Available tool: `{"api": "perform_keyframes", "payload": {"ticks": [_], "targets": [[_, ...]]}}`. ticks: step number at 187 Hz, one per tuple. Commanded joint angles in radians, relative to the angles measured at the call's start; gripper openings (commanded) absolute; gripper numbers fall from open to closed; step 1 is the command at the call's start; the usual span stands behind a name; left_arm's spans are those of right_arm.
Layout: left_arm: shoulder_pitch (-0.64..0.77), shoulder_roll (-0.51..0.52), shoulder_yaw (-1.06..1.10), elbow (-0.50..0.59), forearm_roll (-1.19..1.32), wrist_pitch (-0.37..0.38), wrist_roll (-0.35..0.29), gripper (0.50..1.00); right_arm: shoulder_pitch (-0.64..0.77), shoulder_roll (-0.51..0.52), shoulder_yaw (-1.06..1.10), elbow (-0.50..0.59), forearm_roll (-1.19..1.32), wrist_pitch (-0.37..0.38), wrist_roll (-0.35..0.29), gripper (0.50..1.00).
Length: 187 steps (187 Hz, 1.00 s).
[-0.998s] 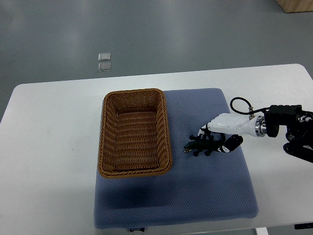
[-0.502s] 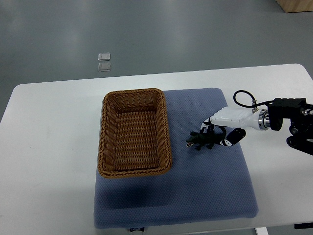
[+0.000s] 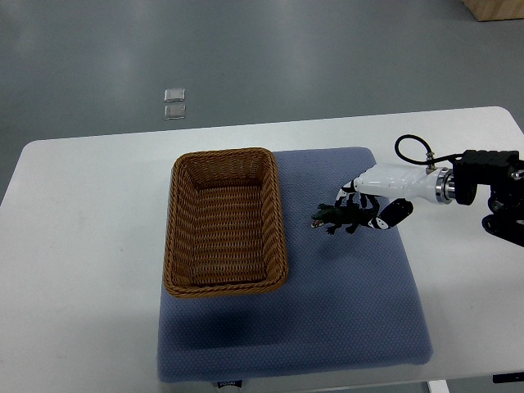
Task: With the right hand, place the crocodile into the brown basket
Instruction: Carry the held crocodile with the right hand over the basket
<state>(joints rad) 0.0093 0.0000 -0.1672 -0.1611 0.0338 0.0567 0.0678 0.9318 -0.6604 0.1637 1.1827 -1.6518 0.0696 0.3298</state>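
The crocodile, now hanging just above the blue mat, will be let go by my right gripper on the middle of the brown basket's woven bottom (image 3: pixel 225 223).
A small dark green toy crocodile (image 3: pixel 337 218) hangs just above the blue mat, snout pointing left toward the basket. My right hand (image 3: pixel 366 210), white with black fingers, is shut on its tail end; the arm comes in from the right edge. The brown wicker basket (image 3: pixel 226 280) stands empty on the left part of the mat, a short gap to the left of the crocodile. No left arm shows in the top view.
The blue padded mat (image 3: pixel 344 311) covers the middle of the white table (image 3: pixel 82 246). Two small clear squares (image 3: pixel 174 103) lie on the grey floor beyond the table's far edge. A cardboard box corner (image 3: pixel 495 8) shows at top right.
The right hand has risen and drawn slightly back and right, carrying the crocodile with it off the mat. The basket has not moved.
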Motion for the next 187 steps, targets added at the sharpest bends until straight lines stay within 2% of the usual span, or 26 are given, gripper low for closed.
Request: {"api": "perform_keyframes", "payload": {"ticks": [1, 50, 107, 154, 187], "targets": [[0.0, 0.0, 0.0, 0.0, 0.0, 0.0, 0.0, 1.0, 0.025, -0.004, 0.014, -0.002, 0.029, 0.004, 0.0, 0.5], [0.0, 0.0, 0.002, 0.0, 0.0, 0.0, 0.0, 1.0, 0.148, 0.025, 0.013, -0.002, 0.037, 0.006, 0.0, 0.5], [0.0, 0.0, 0.0, 0.0, 0.0, 0.0, 0.0, 1.0, 0.216, 0.228, 0.011, -0.021, 0.035, 0.004, -0.003, 0.5], [0.0, 0.0, 0.0, 0.0, 0.0, 0.0, 0.0, 1.0, 0.205, 0.39, 0.002, -0.078, 0.027, 0.002, -0.003, 0.5], [0.0, 0.0, 0.0, 0.0, 0.0, 0.0, 0.0, 1.0, 0.174, 0.475, -0.006, -0.163, 0.017, 0.002, -0.003, 0.5]]}}
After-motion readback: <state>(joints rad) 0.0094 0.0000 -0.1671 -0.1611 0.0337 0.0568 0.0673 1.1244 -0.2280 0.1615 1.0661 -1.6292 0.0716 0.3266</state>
